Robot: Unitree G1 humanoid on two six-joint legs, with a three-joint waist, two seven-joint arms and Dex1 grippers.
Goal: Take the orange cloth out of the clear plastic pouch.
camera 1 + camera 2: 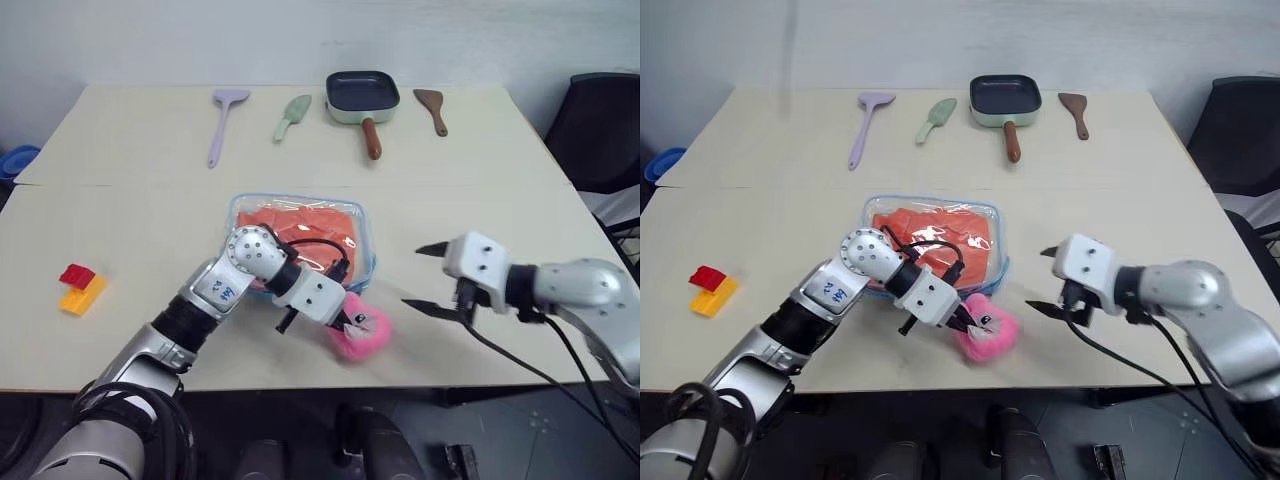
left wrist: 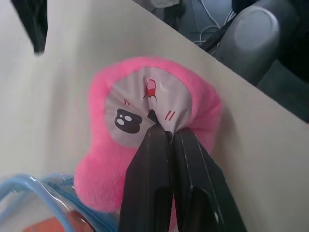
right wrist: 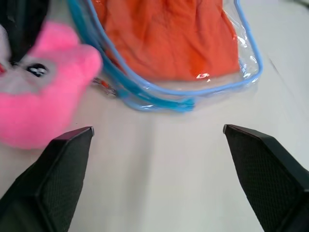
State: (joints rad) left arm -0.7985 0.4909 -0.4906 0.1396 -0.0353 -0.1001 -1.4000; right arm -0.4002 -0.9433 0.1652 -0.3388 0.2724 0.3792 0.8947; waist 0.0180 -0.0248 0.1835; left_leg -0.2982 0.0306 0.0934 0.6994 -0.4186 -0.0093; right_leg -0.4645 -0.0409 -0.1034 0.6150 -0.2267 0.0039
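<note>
The robot's left gripper should release the charm on the table (image 1: pixel 222 312) between the bricks and the near corner of the pouch.
The clear plastic pouch (image 1: pixel 371 243) with light blue edging lies flat at mid-table, and the orange cloth (image 1: pixel 312 228) sits inside it. A pink plush charm (image 1: pixel 368 337) rests on the table at the pouch's near right corner. My left gripper (image 1: pixel 352 322) is shut on the charm; in the left wrist view its fingers (image 2: pixel 145 183) pinch the charm's grey face (image 2: pixel 145 104). To the right of the pouch, a little above the table, my right gripper (image 1: pixel 413 277) stands open and empty. It faces the pouch's blue edge (image 3: pixel 159 92) and the cloth (image 3: pixel 169 38).
A red and a yellow-orange brick (image 1: pixel 80 287) lie at the left. Along the far side are a purple spatula (image 1: pixel 225 120), a green spatula (image 1: pixel 292 117), a small pan (image 1: pixel 362 97) and a brown spatula (image 1: pixel 432 108). A black chair (image 1: pixel 600 120) stands at the right.
</note>
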